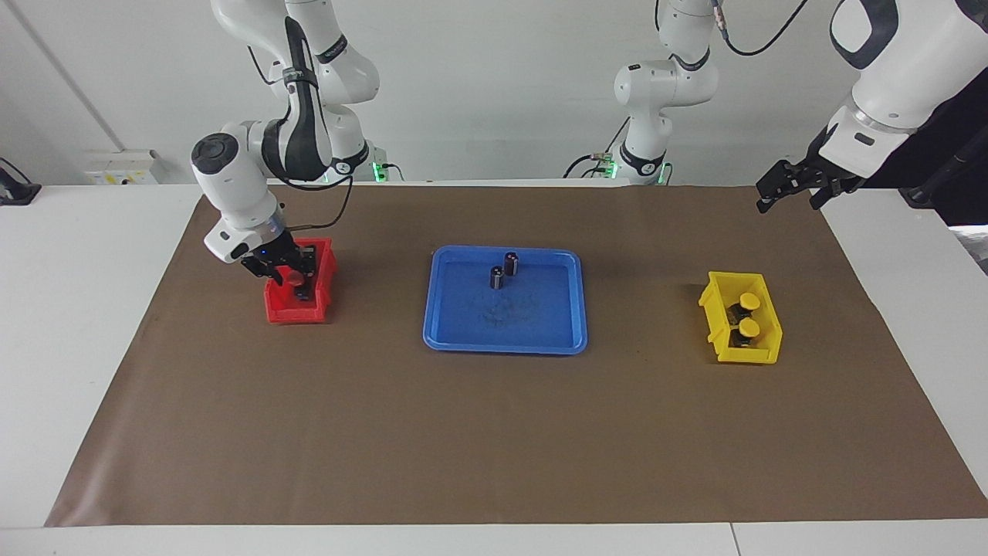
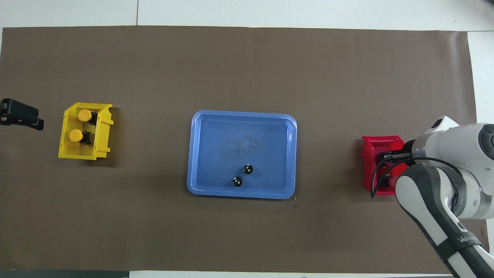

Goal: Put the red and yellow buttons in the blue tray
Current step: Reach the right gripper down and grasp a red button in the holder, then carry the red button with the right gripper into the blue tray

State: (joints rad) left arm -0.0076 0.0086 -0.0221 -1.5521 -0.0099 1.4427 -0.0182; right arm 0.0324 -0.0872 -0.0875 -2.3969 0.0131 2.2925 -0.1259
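Observation:
I need to let go of the red button with my right gripper near the blue tray's middle [image 2: 250, 144], just beyond the dark cylinders.
My right gripper [image 1: 299, 283] reaches down into the red bin [image 1: 297, 314], closing on a red button [image 1: 293, 276] there. In the overhead view the arm covers most of that bin [image 2: 369, 154], and only an edge of a red cap [image 2: 392, 179] shows. Two yellow buttons [image 1: 749, 300] [image 1: 747, 327] sit in the yellow bin [image 1: 745, 357] at the left arm's end, seen from above as yellow caps [image 2: 84, 115] [image 2: 75, 135]. The blue tray [image 1: 505, 349] [image 2: 241, 195] lies at mid-table. My left gripper [image 1: 781, 193] [image 2: 19, 114] waits open in the air over the mat's edge.
Two dark cylinders [image 1: 511, 262] [image 1: 497, 277] stand in the blue tray on its side nearer the robots, also seen from above [image 2: 248, 168] [image 2: 237, 181]. A brown mat [image 1: 494, 448] covers the table.

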